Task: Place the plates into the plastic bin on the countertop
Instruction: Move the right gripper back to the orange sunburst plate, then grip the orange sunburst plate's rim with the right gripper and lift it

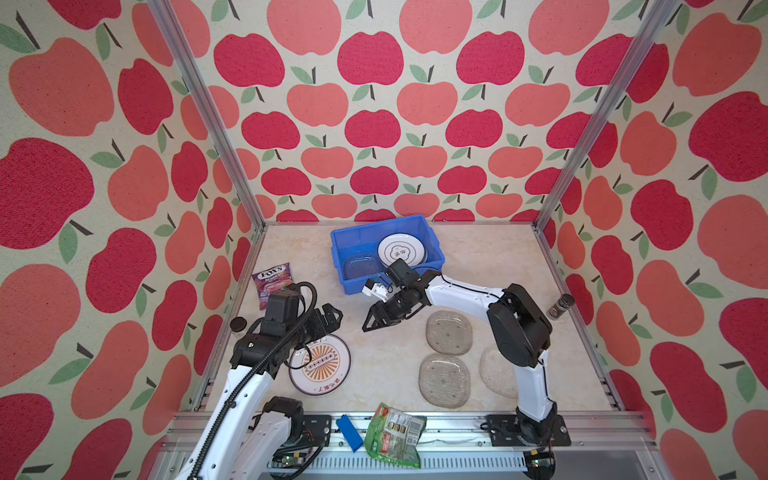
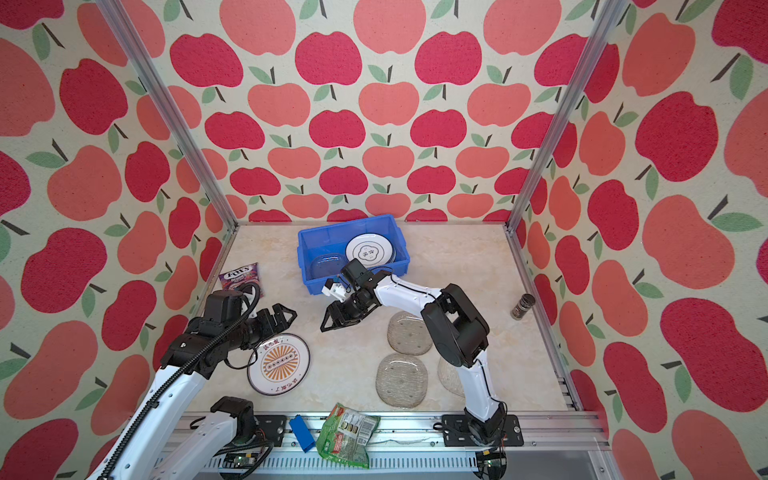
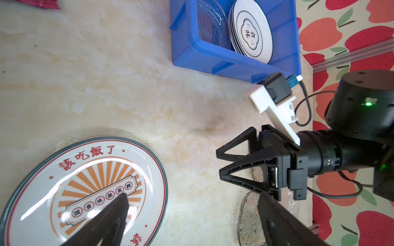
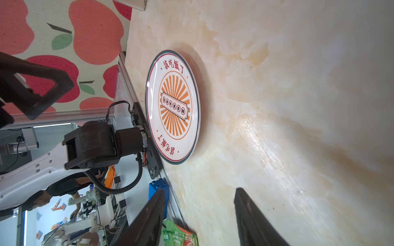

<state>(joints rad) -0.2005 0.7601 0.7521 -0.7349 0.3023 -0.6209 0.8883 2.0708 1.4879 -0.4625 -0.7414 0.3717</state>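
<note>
Next, the right gripper should close on the sunburst plate's rim and lift it, before the left gripper takes hold of the opposite edge (image 1: pixel 290 368).
The blue plastic bin (image 1: pixel 374 224) (image 2: pixel 353 226) stands at the back of the countertop (image 1: pixel 386 365). It holds a stack of white plates (image 1: pixel 402 249) (image 3: pixel 251 34) and a glass plate (image 1: pixel 361 266). A sunburst plate (image 1: pixel 322 368) (image 4: pixel 173 106) lies at the front left. Three glass plates (image 1: pixel 449 332) (image 1: pixel 444 380) (image 1: pixel 496 372) lie at the front right, the last partly hidden by the right arm. My left gripper (image 1: pixel 332 316) (image 3: pixel 193 194) hangs open and empty over the sunburst plate's far edge. My right gripper (image 1: pixel 366 320) (image 4: pixel 200 189) is open and empty above bare countertop in front of the bin.
A purple candy bag (image 1: pixel 272 284) lies and a jar with a dark lid (image 1: pixel 238 324) stands at the left wall. A dark jar (image 1: pixel 560 305) stands at the right rail. A green snack packet (image 1: pixel 395 434) and a small blue block (image 1: pixel 348 432) rest on the front rail.
</note>
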